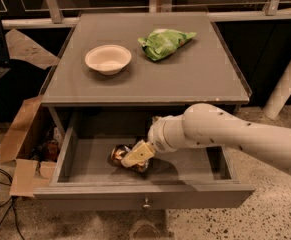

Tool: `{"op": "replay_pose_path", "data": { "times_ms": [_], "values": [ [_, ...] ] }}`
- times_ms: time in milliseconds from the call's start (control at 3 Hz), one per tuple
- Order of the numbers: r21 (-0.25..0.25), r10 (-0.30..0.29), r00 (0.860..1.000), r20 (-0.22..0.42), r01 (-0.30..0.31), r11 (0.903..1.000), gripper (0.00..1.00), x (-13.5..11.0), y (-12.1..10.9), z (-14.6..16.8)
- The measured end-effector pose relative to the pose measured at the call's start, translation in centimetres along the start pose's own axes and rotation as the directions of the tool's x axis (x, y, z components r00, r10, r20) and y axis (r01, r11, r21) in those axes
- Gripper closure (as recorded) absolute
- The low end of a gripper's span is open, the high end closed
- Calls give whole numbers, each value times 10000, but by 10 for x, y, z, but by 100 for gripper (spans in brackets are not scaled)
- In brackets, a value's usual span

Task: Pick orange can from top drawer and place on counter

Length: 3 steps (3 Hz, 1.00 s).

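Observation:
My gripper needs to grip the orange can lying in the top drawer at the end (136, 164) nearest the white arm.
The top drawer (145, 193) of the grey cabinet is pulled open, its small round knob at the front. The orange can (120, 154) lies on its side on the drawer floor, left of centre, shiny and dented. My gripper (136, 155) reaches into the drawer from the right on the white arm and sits over the can's right part, hiding part of it. The counter (195, 74) above is a flat grey top.
A white bowl (108, 59) and a green snack bag (165, 42) rest on the counter. An open cardboard box (22, 149) with items stands to the left of the cabinet. Cables lie on the floor at the left. A white post (287, 84) stands at the right.

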<state>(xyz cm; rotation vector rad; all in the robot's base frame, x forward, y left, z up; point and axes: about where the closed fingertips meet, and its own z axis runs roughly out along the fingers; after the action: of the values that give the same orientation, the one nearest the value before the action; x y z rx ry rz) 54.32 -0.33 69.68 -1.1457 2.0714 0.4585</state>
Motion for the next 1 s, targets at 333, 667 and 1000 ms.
{"op": "replay_pose_path", "data": {
  "times_ms": [333,667,1000],
  "values": [
    [129,186,9998,-10,-186,9997,0,2,3,11],
    [461,425,9988,-230,-414,9981,0,9,6,20],
    [705,596,9963,-623,-551,9960,0,18,8,28]
  ]
}}
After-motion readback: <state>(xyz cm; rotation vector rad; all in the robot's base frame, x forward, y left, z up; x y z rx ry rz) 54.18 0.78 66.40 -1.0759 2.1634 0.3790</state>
